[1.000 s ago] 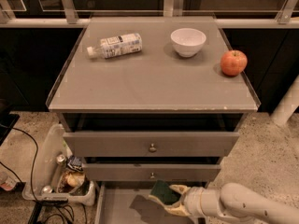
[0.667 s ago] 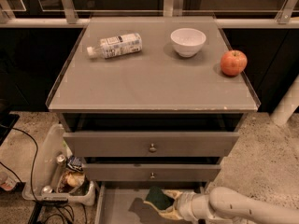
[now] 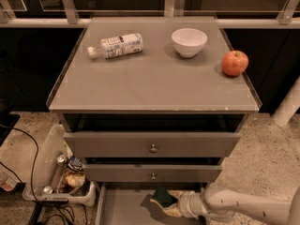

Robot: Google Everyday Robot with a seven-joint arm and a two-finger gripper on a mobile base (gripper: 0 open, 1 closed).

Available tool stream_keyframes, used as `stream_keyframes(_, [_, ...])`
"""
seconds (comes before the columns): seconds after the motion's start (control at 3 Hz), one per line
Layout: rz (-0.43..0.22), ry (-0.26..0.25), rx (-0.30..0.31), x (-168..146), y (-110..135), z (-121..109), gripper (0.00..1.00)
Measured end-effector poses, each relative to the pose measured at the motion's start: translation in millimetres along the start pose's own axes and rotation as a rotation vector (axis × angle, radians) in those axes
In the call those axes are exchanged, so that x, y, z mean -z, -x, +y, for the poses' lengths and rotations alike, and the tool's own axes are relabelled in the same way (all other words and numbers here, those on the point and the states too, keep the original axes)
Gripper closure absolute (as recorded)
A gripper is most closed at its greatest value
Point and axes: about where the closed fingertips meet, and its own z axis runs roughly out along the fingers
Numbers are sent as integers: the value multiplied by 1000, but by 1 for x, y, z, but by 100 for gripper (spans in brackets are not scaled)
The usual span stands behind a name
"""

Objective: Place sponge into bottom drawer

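The sponge, now hanging well above the drawer's bottom, will be let go by my gripper on the bottom drawer's inside (image 3: pixel 163 206), below the knob of the middle drawer.
The bottom drawer (image 3: pixel 123 209) is pulled out at the foot of the grey cabinet, a shallow grey tray. My gripper (image 3: pixel 169 202) reaches in from the right, well above the drawer floor, shut on the sponge (image 3: pixel 164 197). The sponge shows its dark green layer on top and yellow foam below. It is still well above the drawer floor, under the front of the middle drawer (image 3: pixel 153 173).
The top drawer (image 3: pixel 152 145) stands slightly pulled out. On the cabinet top lie a plastic bottle (image 3: pixel 116 45), a white bowl (image 3: pixel 189 41) and a red apple (image 3: pixel 235 63). A bin of cans and rubbish (image 3: pixel 61 175) and cables sit on the floor at left.
My gripper has moved left and slightly down with the sponge, further over the bottom drawer's floor.
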Motion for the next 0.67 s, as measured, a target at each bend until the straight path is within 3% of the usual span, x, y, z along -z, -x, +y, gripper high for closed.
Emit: stream_keyframes(0.67, [-27,31,27,-29,-16,0,100])
